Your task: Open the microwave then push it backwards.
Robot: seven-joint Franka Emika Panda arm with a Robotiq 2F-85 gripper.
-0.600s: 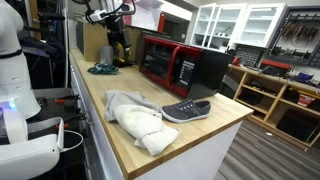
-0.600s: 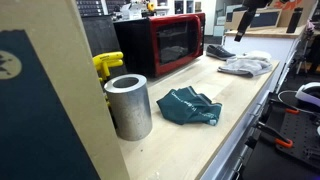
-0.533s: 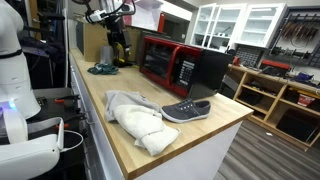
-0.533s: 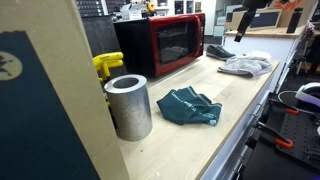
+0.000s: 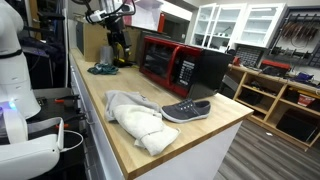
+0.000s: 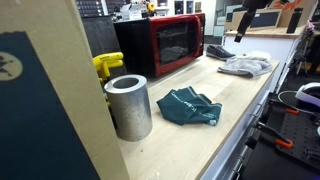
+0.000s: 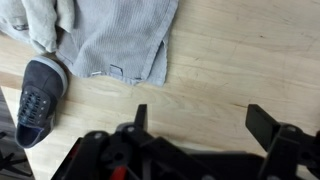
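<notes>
My gripper is to go next to the upper part of the red door handle (image 5: 176, 56) on the microwave, beside its buttons, and close there.
The microwave (image 5: 180, 65) stands on the wooden counter (image 5: 110, 85) with its glossy red front and dark glass door shut; it also shows in an exterior view (image 6: 165, 45). My gripper (image 7: 200, 112) is open and empty. It hangs above bare counter wood (image 7: 230, 60) and looks down at a grey cloth and a shoe. Only a bit of the microwave is in the wrist view, at the bottom edge, and the gripper is well apart from it.
A dark blue shoe (image 5: 187, 110) (image 7: 35, 100) lies beside a grey cloth (image 5: 135, 118) (image 6: 245, 67) (image 7: 115, 35) near the counter's end. A teal cloth (image 6: 190, 107) (image 5: 102, 68), a metal cylinder (image 6: 128, 105) and a yellow object (image 6: 108, 65) are at the other end.
</notes>
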